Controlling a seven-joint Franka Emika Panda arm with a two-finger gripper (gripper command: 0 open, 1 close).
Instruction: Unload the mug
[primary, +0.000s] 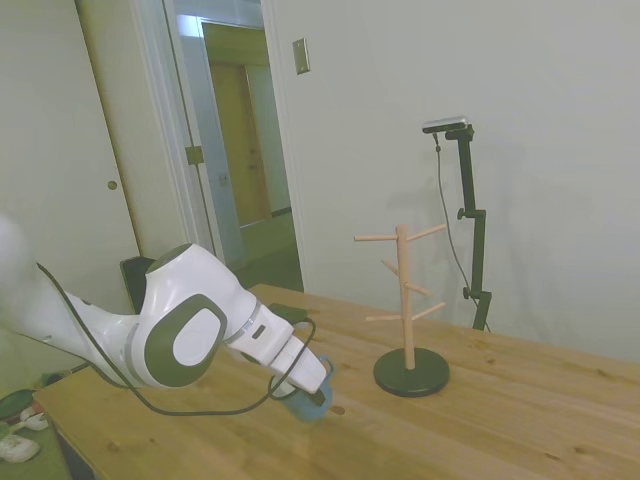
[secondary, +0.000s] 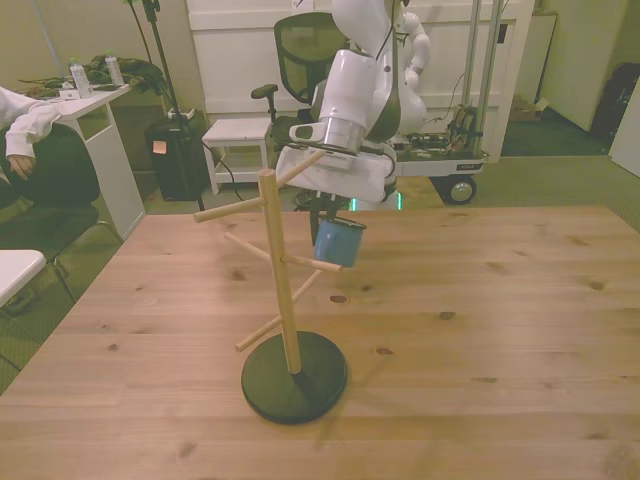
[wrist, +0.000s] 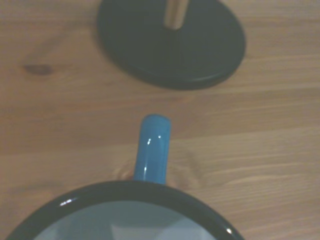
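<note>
My gripper should release the light-blue mug, setting it on the bare wood well back from the stand's black base (primary: 267, 435).
The light-blue mug (secondary: 338, 243) hangs upright under my gripper (secondary: 334, 214), which is shut on its rim, behind the wooden peg stand (secondary: 283, 290) and free of its pegs. From the side, the mug (primary: 312, 403) hangs above the table surface under the gripper (primary: 306, 388), left of the stand (primary: 405, 300). The wrist view shows the mug's dark rim and white inside (wrist: 125, 220), with its blue handle (wrist: 152, 149) pointing at the stand's black base (wrist: 170, 45).
The stand's round black base (secondary: 294, 377) sits near the table's middle. A person's arm (secondary: 28, 120) rests on a dark chair's back at the front view's left. An office chair (secondary: 300, 45) and a cart stand behind the table.
</note>
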